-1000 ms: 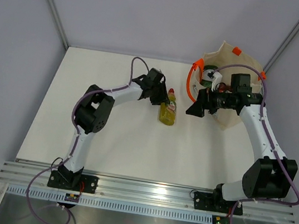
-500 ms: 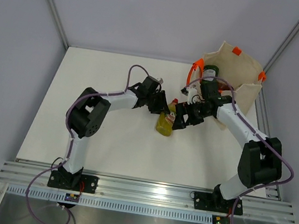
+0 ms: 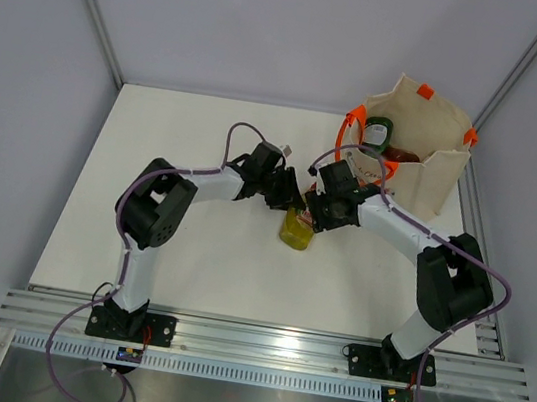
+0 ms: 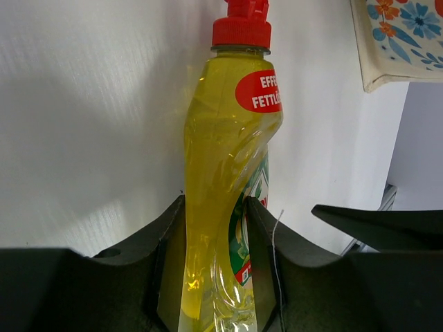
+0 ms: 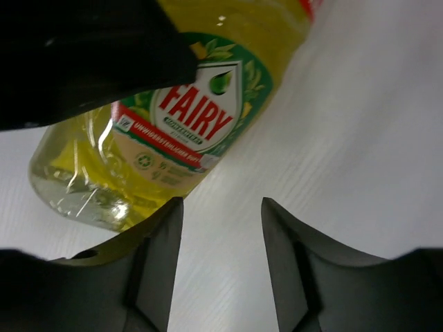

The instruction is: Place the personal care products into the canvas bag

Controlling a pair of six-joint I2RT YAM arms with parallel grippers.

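Note:
The yellow bottle lies flat outside the right gripper's open fingers, so the robot's left gripper needs to take a new grip on the bottle's waist (image 4: 216,200) and lift it upright for the right gripper.
A yellow squeeze bottle (image 3: 297,228) with a red cap lies on the white table at centre. My left gripper (image 3: 287,200) is shut on it; in the left wrist view both fingers press the bottle's (image 4: 228,152) waist, and my left gripper (image 4: 213,232) points toward the cap. My right gripper (image 3: 315,214) has come in from the right, close beside the bottle. Its jaws stand apart over bare table, with the labelled bottle (image 5: 173,117) just outside the left finger (image 5: 158,256) of my right gripper (image 5: 221,211). The canvas bag (image 3: 434,175) stands upright at back right, holding a dark green-capped bottle (image 3: 378,131) and something red (image 3: 403,157).
The bag's orange handle (image 3: 344,136) hangs over its near left side, right behind my right arm. A corner of the bag's flower-printed side (image 4: 391,41) shows at top right of the left wrist view. Grey walls close in the table at the back and sides.
My right arm has swung left from the bag's mouth down to the yellow bottle, and its jaws have narrowed. My left gripper has carried the bottle slightly right and nearer.

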